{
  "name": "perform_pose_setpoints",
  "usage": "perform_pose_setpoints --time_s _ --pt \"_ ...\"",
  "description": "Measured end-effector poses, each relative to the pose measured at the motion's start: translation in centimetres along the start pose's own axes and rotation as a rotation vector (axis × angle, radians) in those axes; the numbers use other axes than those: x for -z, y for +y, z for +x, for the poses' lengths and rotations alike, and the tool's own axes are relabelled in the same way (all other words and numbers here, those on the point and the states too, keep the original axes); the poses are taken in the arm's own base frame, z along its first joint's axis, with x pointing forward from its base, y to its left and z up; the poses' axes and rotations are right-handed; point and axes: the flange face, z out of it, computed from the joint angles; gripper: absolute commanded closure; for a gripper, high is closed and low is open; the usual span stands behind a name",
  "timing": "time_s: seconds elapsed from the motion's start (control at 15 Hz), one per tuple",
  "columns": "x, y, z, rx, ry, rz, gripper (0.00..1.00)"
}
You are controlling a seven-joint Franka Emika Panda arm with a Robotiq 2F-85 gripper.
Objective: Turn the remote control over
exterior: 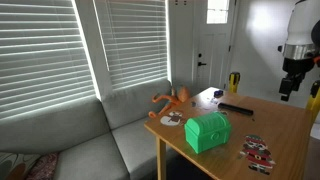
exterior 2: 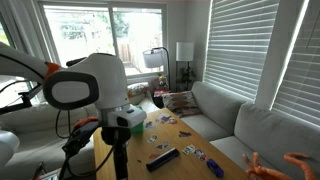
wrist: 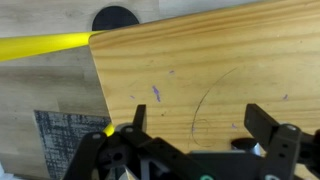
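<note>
Next, my gripper goes to the remote control's end (exterior: pixel 251 114) (wrist: pixel 244 143) farthest from the grey sofa and closes there.
The remote control (exterior: pixel 236 107) is a slim black bar lying flat on the wooden table (exterior: pixel 280 125), behind the green chest-shaped box (exterior: pixel 207 131). It also shows in an exterior view (exterior 2: pixel 163 158) near the table's middle. My gripper (exterior: pixel 290 88) hangs high above the table's far side, well apart from the remote. In the wrist view the gripper (wrist: pixel 200 125) is open and empty over bare wood near a table corner (wrist: pixel 100 45). The remote is partly in the wrist view, at its bottom edge by the right finger.
Red-and-white patterned flat items (exterior: pixel 257 150) (exterior: pixel 170 119) lie on the table (exterior 2: pixel 160 138), also in an exterior view. An orange object (exterior: pixel 172 100) sits at the table's sofa-side edge. A grey sofa (exterior: pixel 70 140) stands beside the table. A yellow bar (wrist: pixel 45 43) stands upright at the table's corner.
</note>
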Motion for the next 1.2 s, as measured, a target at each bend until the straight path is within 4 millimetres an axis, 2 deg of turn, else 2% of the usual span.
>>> perform_pose_setpoints --time_s 0.93,1.2 --pt "0.0 0.0 0.1 -0.001 0.000 0.002 0.00" --pt "0.2 0.2 1.8 0.007 -0.002 0.020 0.00"
